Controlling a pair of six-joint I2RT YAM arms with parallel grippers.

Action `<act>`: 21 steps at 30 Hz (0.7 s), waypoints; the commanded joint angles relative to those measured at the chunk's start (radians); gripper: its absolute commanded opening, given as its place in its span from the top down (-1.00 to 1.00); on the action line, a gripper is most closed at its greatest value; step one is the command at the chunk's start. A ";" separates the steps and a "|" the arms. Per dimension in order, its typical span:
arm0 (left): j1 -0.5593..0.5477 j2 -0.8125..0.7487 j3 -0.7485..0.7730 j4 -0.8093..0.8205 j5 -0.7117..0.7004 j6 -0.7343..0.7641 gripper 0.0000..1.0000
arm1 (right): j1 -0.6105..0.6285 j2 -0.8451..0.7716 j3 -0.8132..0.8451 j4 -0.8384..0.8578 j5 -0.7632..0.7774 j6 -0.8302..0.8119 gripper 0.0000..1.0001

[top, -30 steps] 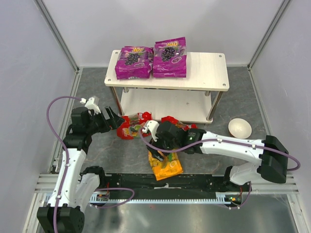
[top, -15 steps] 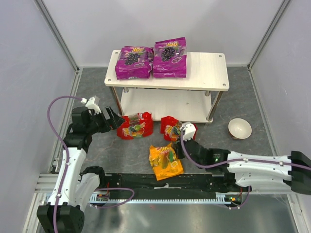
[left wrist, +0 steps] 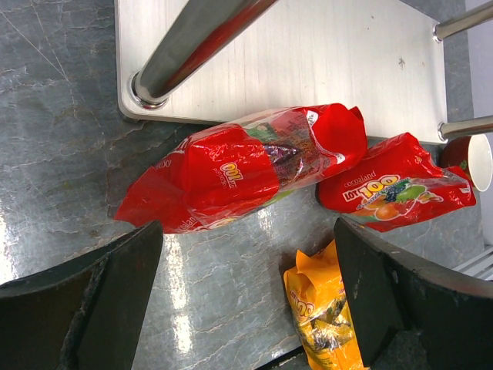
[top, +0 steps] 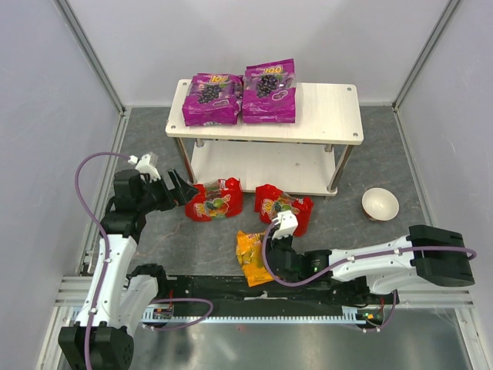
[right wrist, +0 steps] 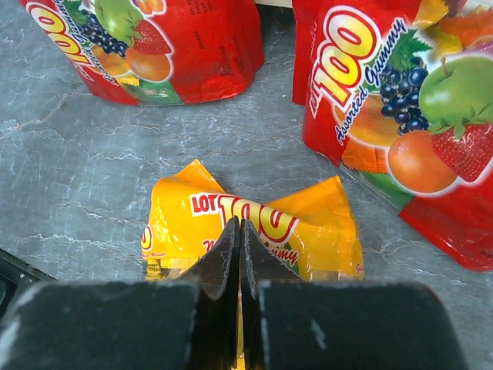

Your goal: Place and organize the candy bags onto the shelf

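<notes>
The orange bag's middle bunches up in my right gripper's pinch, so next I open it, back away and take hold of the orange bag's side (right wrist: 350, 250).
Two purple candy bags (top: 212, 100) (top: 269, 92) lie side by side on the left of the shelf's top board (top: 327, 116). On the floor in front of the shelf lie two red candy bags (top: 216, 200) (top: 283, 206) and an orange candy bag (top: 250, 258). My right gripper (right wrist: 239, 225) is shut on the orange bag (right wrist: 308, 231), whose foil bunches in a bow-tie shape around the fingertips. My left gripper (left wrist: 246, 231) stands open just left of the left red bag (left wrist: 239, 166), holding nothing.
A small white bowl (top: 380, 203) sits on the floor right of the shelf. The shelf's lower board (left wrist: 308, 62) and a metal post (left wrist: 192, 38) stand just behind the red bags. The right half of the top board is bare. Metal frame rails line the sides.
My right gripper closed from open and dropped low, drawing back toward the near edge, now pinching the orange bag, which has crumpled narrower. The left arm has not moved.
</notes>
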 commanded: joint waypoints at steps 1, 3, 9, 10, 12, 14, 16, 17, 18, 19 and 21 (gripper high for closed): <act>-0.001 -0.008 -0.001 0.037 0.019 -0.002 -0.97 | 0.007 0.031 -0.011 0.013 0.021 0.102 1.00; -0.001 -0.005 -0.002 0.036 0.020 -0.002 -0.97 | 0.007 0.036 -0.012 -0.004 0.009 0.121 1.00; -0.003 -0.008 -0.001 0.037 0.020 -0.002 -0.97 | 0.005 0.058 0.003 -0.073 -0.039 0.161 1.00; -0.003 -0.008 -0.001 0.037 0.020 -0.002 -0.97 | 0.005 0.071 0.014 -0.099 -0.045 0.168 1.00; -0.003 -0.008 -0.001 0.036 0.020 -0.002 -0.97 | 0.005 0.087 0.020 -0.112 -0.071 0.190 0.99; -0.003 -0.012 -0.002 0.037 0.020 -0.002 -0.97 | 0.007 0.107 0.020 -0.121 -0.094 0.207 1.00; -0.003 -0.011 -0.001 0.036 0.023 -0.002 -0.97 | 0.006 0.119 0.020 -0.121 -0.107 0.219 0.99; -0.001 -0.011 -0.002 0.036 0.022 -0.002 -0.97 | 0.007 0.120 0.023 -0.121 -0.111 0.216 1.00; -0.001 -0.011 -0.001 0.037 0.022 -0.002 -0.97 | 0.007 0.111 0.032 -0.124 -0.111 0.207 0.99; -0.001 -0.011 -0.001 0.036 0.022 -0.002 -0.97 | 0.008 0.101 0.040 -0.136 -0.105 0.190 0.99; -0.001 -0.011 -0.001 0.037 0.022 -0.002 -0.97 | 0.007 0.050 0.078 -0.184 -0.075 0.159 0.95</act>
